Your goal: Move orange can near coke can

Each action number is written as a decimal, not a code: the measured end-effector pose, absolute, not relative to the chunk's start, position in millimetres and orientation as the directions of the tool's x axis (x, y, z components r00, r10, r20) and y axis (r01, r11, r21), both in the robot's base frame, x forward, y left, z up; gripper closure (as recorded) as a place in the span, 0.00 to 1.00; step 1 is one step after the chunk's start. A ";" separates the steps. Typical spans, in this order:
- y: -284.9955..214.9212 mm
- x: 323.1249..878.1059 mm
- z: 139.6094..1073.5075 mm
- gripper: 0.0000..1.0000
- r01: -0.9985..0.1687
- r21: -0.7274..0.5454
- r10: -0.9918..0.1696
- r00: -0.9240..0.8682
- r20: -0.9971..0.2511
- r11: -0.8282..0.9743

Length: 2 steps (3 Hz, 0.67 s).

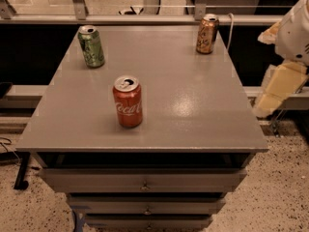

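Observation:
I should next go to the orange can beside the white cable and close around the middle of its body [206, 36].
The orange can [207, 34] stands upright at the far right corner of the grey table [193, 110]. The coke can [128, 102] stands upright near the table's middle, toward the front left. My gripper [279, 87] hangs off the table's right edge, below the white arm housing. It is well clear of all three cans and holds nothing.
A green can [91, 46] stands upright at the far left of the table. Drawers [145, 182] sit below the tabletop. A metal rail [145, 18] runs behind the table. A thin white cable [229, 30] hangs beside the orange can.

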<state>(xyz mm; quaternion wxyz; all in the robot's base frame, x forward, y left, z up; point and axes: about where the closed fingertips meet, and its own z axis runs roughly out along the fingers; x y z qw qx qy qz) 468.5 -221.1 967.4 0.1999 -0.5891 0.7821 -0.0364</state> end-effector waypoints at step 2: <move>-241.9 614.0 921.3 0.00 -0.815 -0.378 -0.818 -0.190 -0.543 0.439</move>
